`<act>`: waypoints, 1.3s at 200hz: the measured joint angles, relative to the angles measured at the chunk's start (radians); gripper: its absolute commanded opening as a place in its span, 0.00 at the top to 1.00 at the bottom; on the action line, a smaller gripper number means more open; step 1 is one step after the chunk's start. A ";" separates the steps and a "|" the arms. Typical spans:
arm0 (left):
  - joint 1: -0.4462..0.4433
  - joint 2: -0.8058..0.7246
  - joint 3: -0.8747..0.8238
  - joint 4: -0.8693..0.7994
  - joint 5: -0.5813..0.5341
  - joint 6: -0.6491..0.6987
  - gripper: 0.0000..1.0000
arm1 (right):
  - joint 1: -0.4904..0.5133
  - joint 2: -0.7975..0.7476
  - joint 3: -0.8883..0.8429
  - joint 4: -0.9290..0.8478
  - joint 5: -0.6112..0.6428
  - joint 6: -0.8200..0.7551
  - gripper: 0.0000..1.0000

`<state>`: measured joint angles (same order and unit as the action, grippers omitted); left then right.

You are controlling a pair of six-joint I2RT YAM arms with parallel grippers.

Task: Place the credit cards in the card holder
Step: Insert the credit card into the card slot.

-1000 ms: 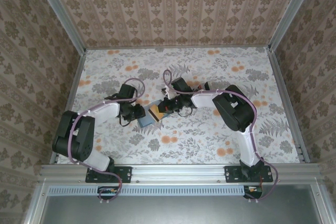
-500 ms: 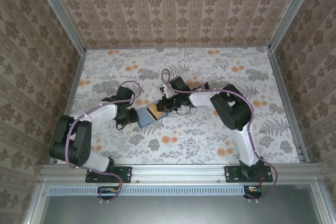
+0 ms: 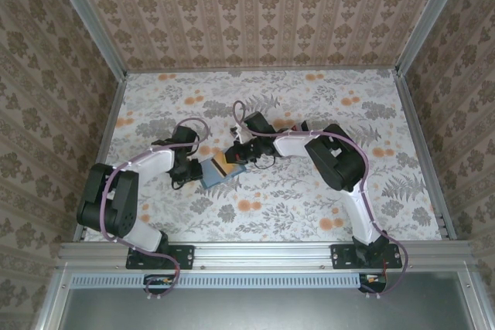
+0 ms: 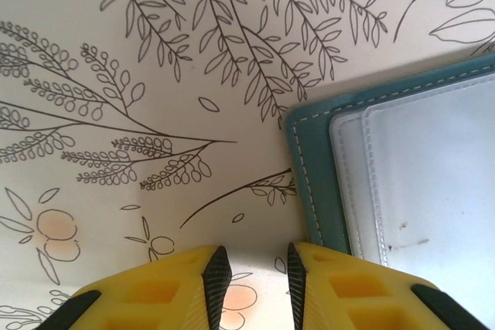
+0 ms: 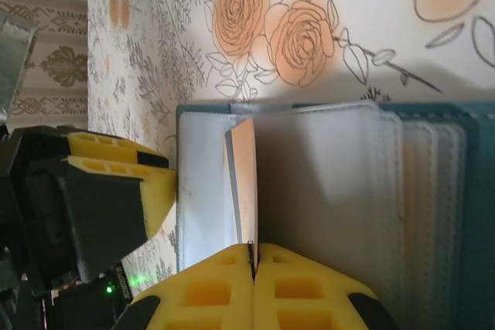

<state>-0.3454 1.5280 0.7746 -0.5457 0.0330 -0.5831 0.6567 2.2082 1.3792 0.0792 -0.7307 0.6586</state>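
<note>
I should use my right gripper to release the credit card in the card holder's clear sleeve (image 3: 214,168) (image 5: 232,199) nearest my left gripper.
The card holder (image 3: 216,173) lies open on the floral table, teal-rimmed (image 4: 309,168) with clear sleeves inside (image 5: 476,206). My right gripper (image 5: 253,249) is shut on a credit card (image 5: 246,183) with an orange face and a grey edge. The card stands on edge over the holder's clear sleeves, near its left end. From above, the right gripper (image 3: 236,157) hangs over the holder's far side. My left gripper (image 4: 254,256) stands open at the holder's left edge with nothing between its fingers; its right finger rests at the teal rim. It also shows in the top view (image 3: 194,168) and the right wrist view (image 5: 100,191).
The flowered table cloth (image 3: 309,206) runs wide to the front and right of both arms. Metal rails (image 3: 418,137) and patterned walls bound the table on three sides. The two grippers sit close together across the holder.
My right gripper has shifted a little to the left with the card. The left gripper has drawn back slightly to the holder's left edge.
</note>
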 measured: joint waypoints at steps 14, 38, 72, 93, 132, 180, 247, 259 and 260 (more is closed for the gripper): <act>0.000 0.003 0.002 -0.001 0.000 0.000 0.70 | 0.007 0.007 0.012 0.001 0.000 0.005 0.98; 0.000 0.011 0.011 -0.010 -0.002 0.000 0.72 | 0.022 0.013 0.021 0.002 0.001 0.008 0.98; -0.002 0.024 0.023 -0.025 -0.005 0.000 0.74 | 0.033 0.013 0.021 0.008 0.013 0.023 0.98; -0.002 0.029 0.029 -0.032 -0.006 0.000 0.75 | 0.035 0.013 0.019 0.017 0.017 0.054 0.98; -0.007 0.029 0.032 -0.037 -0.016 0.000 0.77 | 0.053 0.013 0.007 0.055 0.059 0.112 0.98; -0.007 0.028 0.032 -0.038 -0.019 0.001 0.78 | 0.060 0.002 -0.039 0.132 0.076 0.167 0.98; -0.007 0.026 0.031 -0.038 -0.019 0.003 0.80 | 0.059 -0.032 -0.129 0.224 0.080 0.266 0.98; -0.007 0.025 0.030 -0.037 -0.019 0.003 0.80 | 0.059 -0.032 -0.138 0.248 0.081 0.293 0.98; -0.007 0.024 0.029 -0.037 -0.019 0.003 0.80 | 0.059 -0.032 -0.139 0.250 0.081 0.296 0.98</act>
<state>-0.3527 1.5524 0.8040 -0.5827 0.0135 -0.5800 0.7155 2.1757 1.2400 0.3294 -0.6495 0.9543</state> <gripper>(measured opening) 0.204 0.050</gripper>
